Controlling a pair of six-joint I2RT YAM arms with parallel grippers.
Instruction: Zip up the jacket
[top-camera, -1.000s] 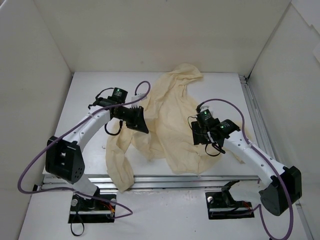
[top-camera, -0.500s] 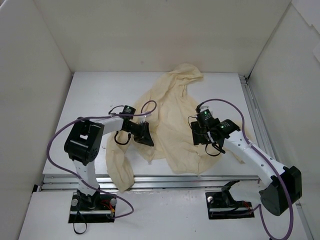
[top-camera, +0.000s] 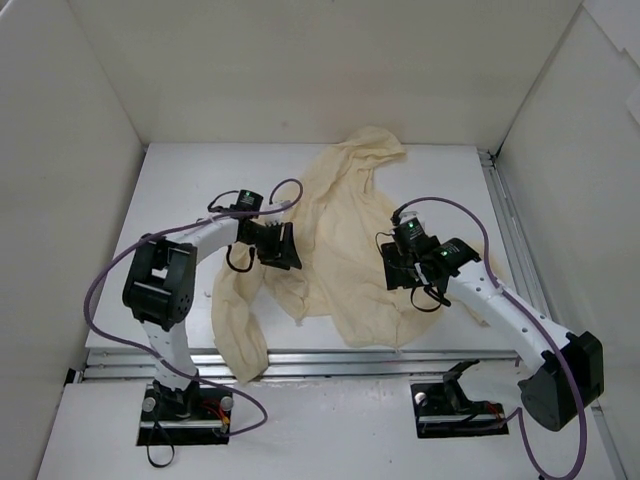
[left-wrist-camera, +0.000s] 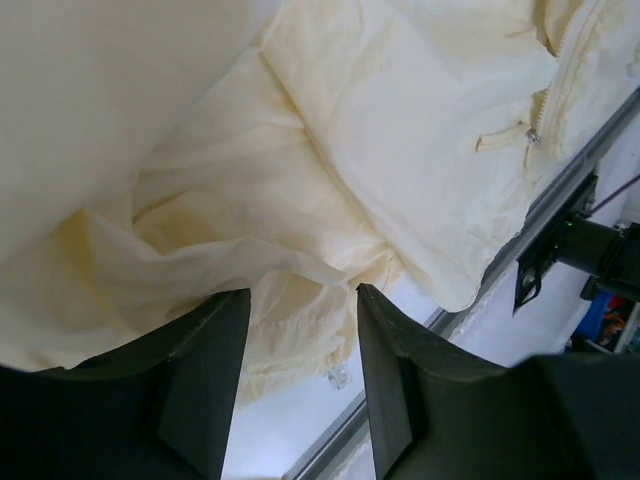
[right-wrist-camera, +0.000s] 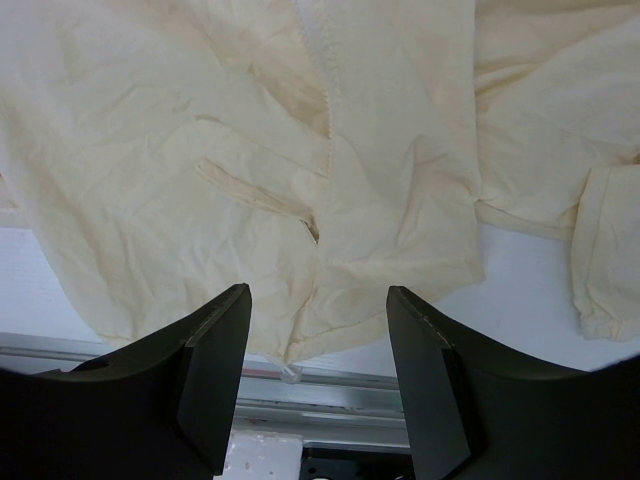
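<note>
The fabric is bunched under the robot's left gripper, with its zipper end loose at the hem, so the left gripper needs to pinch that lower jacket corner (left-wrist-camera: 337, 348) and lift it before zipping.
The pale cream jacket (top-camera: 345, 215) lies crumpled across the middle of the table, its hood at the back. One sleeve (top-camera: 238, 335) hangs over the near edge. My left gripper (top-camera: 284, 250) is open and empty, low over the jacket's left side. In the left wrist view the gripper (left-wrist-camera: 303, 335) frames bunched fabric (left-wrist-camera: 250, 220), with a zipper pull (left-wrist-camera: 533, 133) at upper right. My right gripper (top-camera: 400, 272) is open and empty over the jacket's right front. In the right wrist view the gripper (right-wrist-camera: 318, 335) hangs above the hem, with the zipper line (right-wrist-camera: 322, 60) and a pocket slit (right-wrist-camera: 255, 195) beyond.
White walls enclose the table on three sides. An aluminium rail (top-camera: 330, 362) runs along the near edge and shows in the right wrist view (right-wrist-camera: 330, 395). Another rail (top-camera: 510, 230) runs along the right side. Purple cables loop from both arms.
The left arm has folded up and its gripper come down, staying over the jacket's left side. The right arm and the jacket have not moved.
</note>
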